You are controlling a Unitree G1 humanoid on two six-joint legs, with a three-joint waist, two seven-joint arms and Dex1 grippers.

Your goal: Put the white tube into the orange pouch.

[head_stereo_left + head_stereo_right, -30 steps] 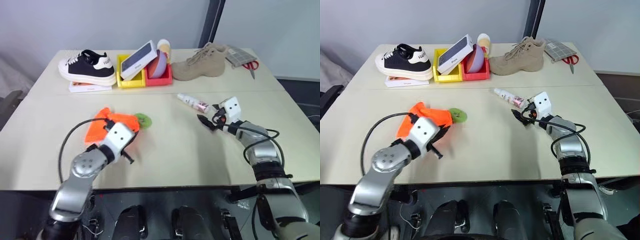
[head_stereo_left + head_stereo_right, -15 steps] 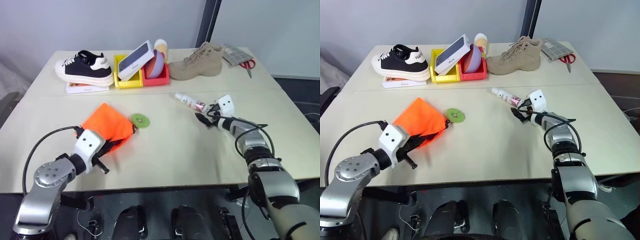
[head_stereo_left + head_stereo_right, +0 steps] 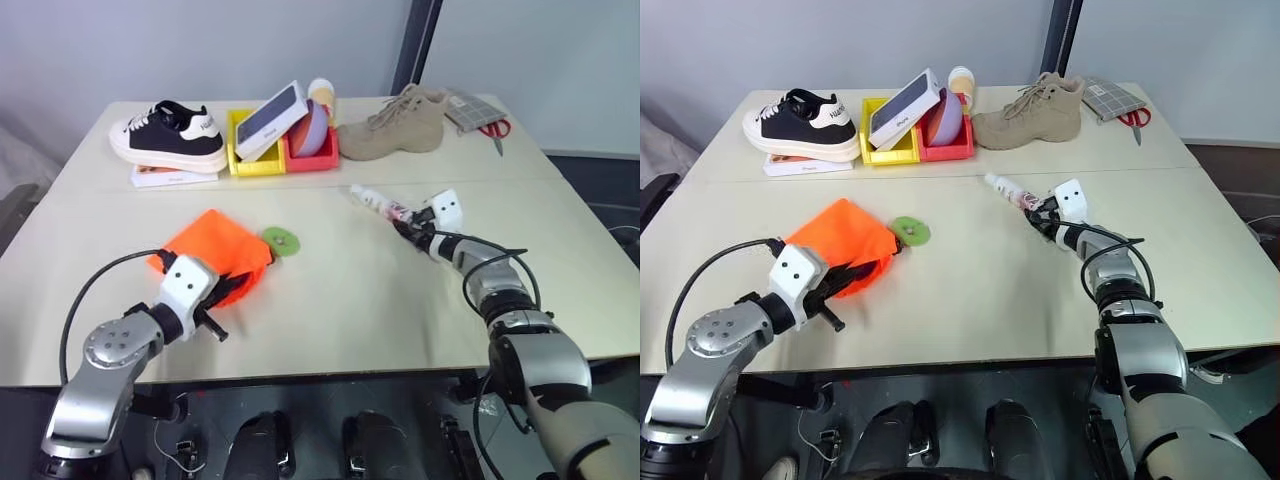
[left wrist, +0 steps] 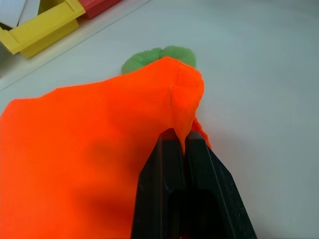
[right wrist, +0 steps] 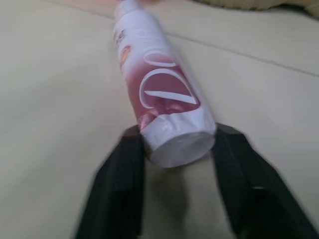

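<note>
I will release the white tube with my right gripper in the opening of the orange pouch (image 3: 253, 276), near the green disc.
The white tube (image 3: 378, 202) with its pink label lies on the table right of centre, cap pointing away from me. My right gripper (image 3: 405, 222) is at its near end. In the right wrist view both fingers press the sides of the tube (image 5: 159, 94) at its base, so the gripper (image 5: 179, 144) is shut on it. The orange pouch (image 3: 215, 245) lies flat at the left, its green disc (image 3: 283, 240) beside it. My left gripper (image 4: 181, 142) is shut on a fold of the pouch's (image 4: 89, 149) edge.
Along the far edge stand a black-and-white sneaker (image 3: 170, 135), a yellow bin (image 3: 255, 160) and a red bin (image 3: 315, 150) with a white box (image 3: 272, 118) leaning across them, a tan boot (image 3: 395, 125), and red scissors (image 3: 497, 130).
My right gripper has slid onto the tube's near end and its fingers have come in against it. The left gripper has pulled the pouch a little leftwards, still pinching it.
</note>
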